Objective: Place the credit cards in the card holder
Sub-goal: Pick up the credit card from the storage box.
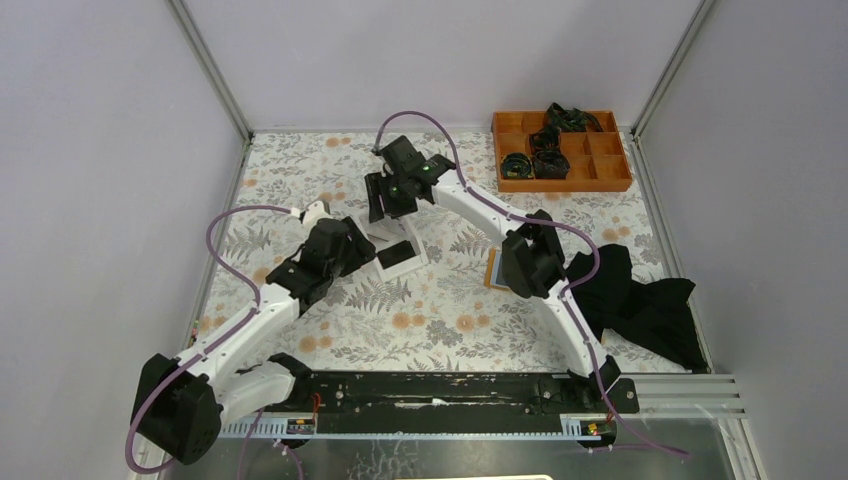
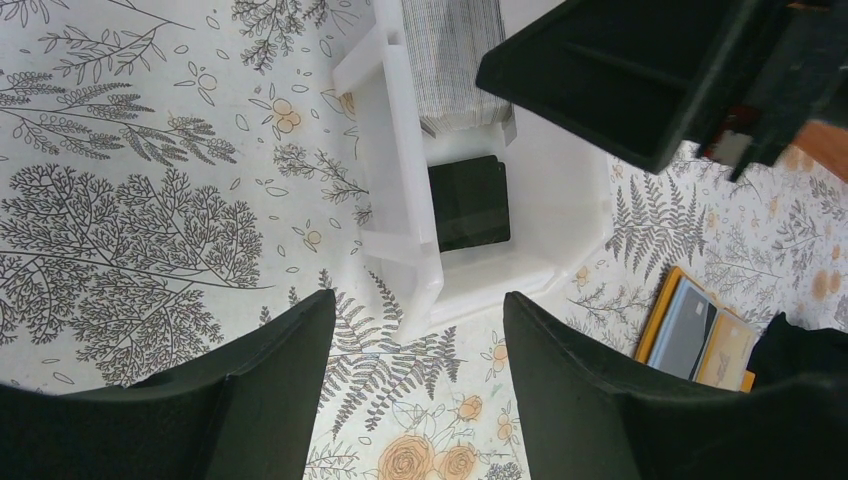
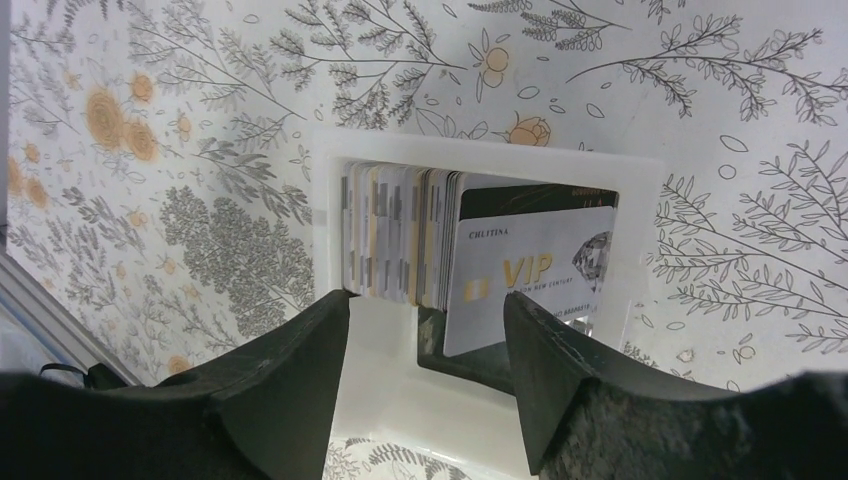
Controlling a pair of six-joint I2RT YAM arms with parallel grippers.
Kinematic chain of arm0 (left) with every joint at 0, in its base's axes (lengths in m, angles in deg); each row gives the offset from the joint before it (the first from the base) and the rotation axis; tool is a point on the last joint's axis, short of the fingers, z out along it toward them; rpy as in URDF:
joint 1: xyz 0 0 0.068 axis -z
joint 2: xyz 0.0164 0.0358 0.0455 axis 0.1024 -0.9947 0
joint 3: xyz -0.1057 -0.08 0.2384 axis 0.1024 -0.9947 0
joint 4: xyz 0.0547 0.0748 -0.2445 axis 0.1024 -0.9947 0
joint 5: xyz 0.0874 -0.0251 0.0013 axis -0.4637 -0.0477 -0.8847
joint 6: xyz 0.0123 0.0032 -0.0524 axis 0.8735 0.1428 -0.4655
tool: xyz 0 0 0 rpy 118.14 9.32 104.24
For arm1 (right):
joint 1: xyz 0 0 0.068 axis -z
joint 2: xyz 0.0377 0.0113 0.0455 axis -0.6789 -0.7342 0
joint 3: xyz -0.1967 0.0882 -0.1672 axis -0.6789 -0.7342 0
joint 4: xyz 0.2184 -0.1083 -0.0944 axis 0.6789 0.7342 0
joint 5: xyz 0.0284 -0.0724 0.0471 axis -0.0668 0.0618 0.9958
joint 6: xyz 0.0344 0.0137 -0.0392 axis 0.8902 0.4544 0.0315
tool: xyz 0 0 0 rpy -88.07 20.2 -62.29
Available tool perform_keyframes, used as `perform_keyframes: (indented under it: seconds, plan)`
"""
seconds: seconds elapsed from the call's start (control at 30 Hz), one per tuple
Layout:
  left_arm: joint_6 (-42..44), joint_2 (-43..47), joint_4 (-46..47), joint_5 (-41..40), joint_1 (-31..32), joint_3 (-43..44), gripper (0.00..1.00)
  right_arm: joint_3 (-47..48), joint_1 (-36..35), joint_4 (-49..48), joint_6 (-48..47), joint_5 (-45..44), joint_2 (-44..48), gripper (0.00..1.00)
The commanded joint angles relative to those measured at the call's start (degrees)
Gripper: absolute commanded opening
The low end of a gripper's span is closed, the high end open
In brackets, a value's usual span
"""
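My right gripper should move over and pinch that corner (image 3: 456, 345) before lifting, as the VIP card lies loose at a slant beside the stack with its lower corner off the gripper's middle.
Credit cards stand in a tight stack (image 3: 395, 235) inside a white box (image 3: 640, 200), and a pale VIP card (image 3: 530, 270) leans loose against that stack. A black card (image 2: 470, 200) lies flat on the box floor. My right gripper (image 3: 425, 310) hovers open over the box with nothing pinched; the VIP card's lower corner runs behind one finger. It shows above the box (image 1: 400, 250) in the top view too, as right gripper (image 1: 388, 205). My left gripper (image 2: 420, 310) is open and empty just before the box's near corner. The card holder (image 2: 700, 335) lies open with a grey-blue card in it.
An orange compartment tray (image 1: 610, 175) holding dark coiled items sits at the back right. A black cloth (image 1: 640, 300) lies crumpled at the right edge. The card holder (image 1: 491, 270) is mostly covered by my right arm's elbow. Metal frame rails border the floral tabletop.
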Motion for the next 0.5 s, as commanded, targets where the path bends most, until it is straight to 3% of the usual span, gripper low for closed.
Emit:
perform_keyframes:
  seconds: [0.0,0.17,0.37,0.47]
  plan:
    - [1.1,1.4,1.4,-1.1,-0.7,-0.6,0.69,2.5,-0.5,1.0,1.0,1.1,-2.2,0.65]
    - [1.8,1.8,1.4,-0.9,-1.1,-0.7,0.69,1.2,-0.3,0.5,1.5,0.9,-2.5,0.64]
    - [2.3,2.4,1.4,-0.4,-1.8,-1.1,0.69,-0.2,-0.3,-0.1,2.5,2.4,-2.1,0.44]
    - [2.4,2.5,1.5,-0.2,-2.0,-1.2,0.69,-2.0,-0.3,-1.0,3.0,2.4,-0.5,0.4]
